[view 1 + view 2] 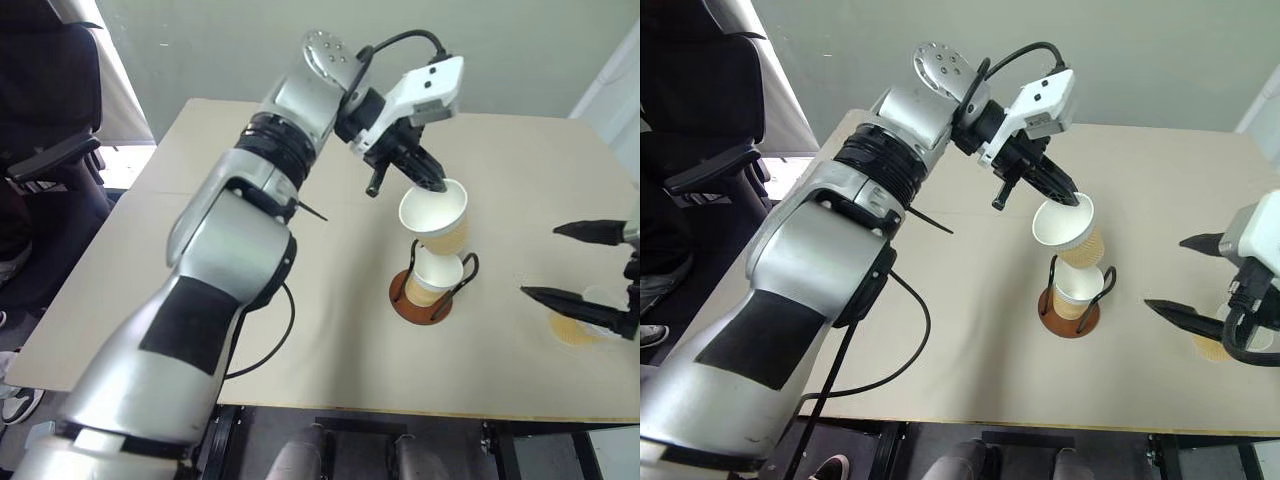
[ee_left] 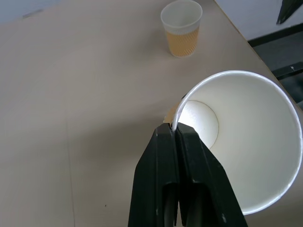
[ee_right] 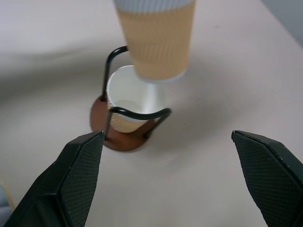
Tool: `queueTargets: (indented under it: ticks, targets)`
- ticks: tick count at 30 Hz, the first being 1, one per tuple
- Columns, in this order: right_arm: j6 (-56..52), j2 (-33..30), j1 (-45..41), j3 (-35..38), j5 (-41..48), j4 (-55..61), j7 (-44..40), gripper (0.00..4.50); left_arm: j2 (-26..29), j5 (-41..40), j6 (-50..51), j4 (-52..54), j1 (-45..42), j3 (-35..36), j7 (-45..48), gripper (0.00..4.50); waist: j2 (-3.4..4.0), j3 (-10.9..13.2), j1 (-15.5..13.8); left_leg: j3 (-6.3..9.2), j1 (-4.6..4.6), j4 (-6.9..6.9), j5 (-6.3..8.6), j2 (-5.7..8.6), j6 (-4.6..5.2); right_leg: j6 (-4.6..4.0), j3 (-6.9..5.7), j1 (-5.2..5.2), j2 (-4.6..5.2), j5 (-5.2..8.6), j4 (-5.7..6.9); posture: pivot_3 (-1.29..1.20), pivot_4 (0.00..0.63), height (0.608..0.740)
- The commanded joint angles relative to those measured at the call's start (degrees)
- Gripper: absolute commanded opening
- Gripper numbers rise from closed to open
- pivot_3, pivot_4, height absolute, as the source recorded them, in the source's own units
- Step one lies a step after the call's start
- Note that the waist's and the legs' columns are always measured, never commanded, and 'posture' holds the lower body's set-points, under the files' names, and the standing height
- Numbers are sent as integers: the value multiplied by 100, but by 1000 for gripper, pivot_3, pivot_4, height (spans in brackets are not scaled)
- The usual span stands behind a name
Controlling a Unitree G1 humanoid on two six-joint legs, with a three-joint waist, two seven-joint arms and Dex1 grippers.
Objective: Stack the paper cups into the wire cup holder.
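My left gripper needs to release the tan paper cup inside the paper cup standing in the wire cup holder [image 1: 435,273].
My left gripper [image 1: 432,183] is shut on the rim of a tan paper cup [image 1: 435,215], white inside. It holds the cup tilted in the air just above the wire cup holder [image 1: 402,300], a reddish-brown disc with black wire loops near the table's middle. A second paper cup [image 1: 436,275] stands upright inside the holder. In the right wrist view the held cup [image 3: 158,42] hangs over the seated cup [image 3: 128,101], its base close to that rim. My right gripper [image 1: 540,260] is open and holds nothing, off to the right. A third cup [image 2: 181,28] stands on the table beside it.
The beige table [image 1: 150,300] has its front edge near me and bare surface to the left of the holder. A dark chair [image 1: 50,150] stands beyond the table's left side. A black cable [image 1: 285,320] hangs along my left arm.
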State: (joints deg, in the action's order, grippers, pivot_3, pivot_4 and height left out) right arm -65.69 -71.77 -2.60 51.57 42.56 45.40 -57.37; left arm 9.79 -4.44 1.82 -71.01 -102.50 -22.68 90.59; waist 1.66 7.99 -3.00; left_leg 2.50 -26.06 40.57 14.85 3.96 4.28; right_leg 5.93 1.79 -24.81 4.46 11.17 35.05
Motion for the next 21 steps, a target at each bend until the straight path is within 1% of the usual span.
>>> queueTargets:
  ticks: [1, 14, 21]
  targets:
    - [-248, -87, -60, 498, 74, 203, 24, 4438, -72, 10, -82, 92, -160, 125, 191, 40, 0, 0, -1, 0, 0, 0, 1, 0, 1, 1, 0, 0, 0, 0, 0, 0, 150, 740]
    - [-945, 99, -68, 989, 345, 679, 222, 4438, -265, -96, -126, 225, -81, -213, 191, 40, 0, 0, -3, -5, 1, 11, 3, 3, 5, 8, 4, 0, 1, 3, 10, 0, 150, 740]
    - [-933, 86, -69, 965, 362, 623, 270, 4438, -210, -126, -246, 255, -2, -428, 191, 40, 0, 0, -3, -7, 0, 38, 12, 3, 20, 15, 6, 1, 1, 7, 25, 0, 150, 740]
